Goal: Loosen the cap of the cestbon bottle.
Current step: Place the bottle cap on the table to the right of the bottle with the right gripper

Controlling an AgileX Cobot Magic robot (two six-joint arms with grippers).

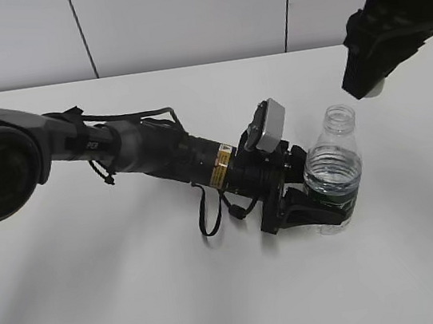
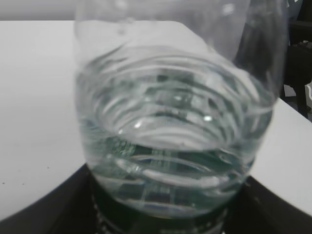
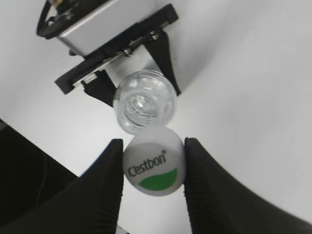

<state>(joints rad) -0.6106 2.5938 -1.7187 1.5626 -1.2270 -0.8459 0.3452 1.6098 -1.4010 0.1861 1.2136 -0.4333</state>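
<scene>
My right gripper has the cap. It will let go of the cap on the bare white table [image 1: 422, 216] beside the bottle, opposite my left gripper.
The cestbon bottle [image 1: 334, 174] stands upright on the white table, clear with a dark green label band and an open threaded neck [image 1: 338, 117]. My left gripper [image 1: 320, 210] is shut on its lower body; the left wrist view shows the bottle [image 2: 175, 122] filling the frame. My right gripper [image 1: 367, 83] hovers above and right of the neck. It is shut on the cap [image 3: 154, 166], white with a green patch and "C'estbon" print, held off the bottle. The open bottle mouth [image 3: 145, 100] shows just beyond the cap.
The white table [image 1: 139, 302] spreads all round the bottle. The left arm [image 1: 142, 152] lies across it from the left, with a loose black cable [image 1: 207, 211]. A grey panelled wall [image 1: 180, 14] stands behind.
</scene>
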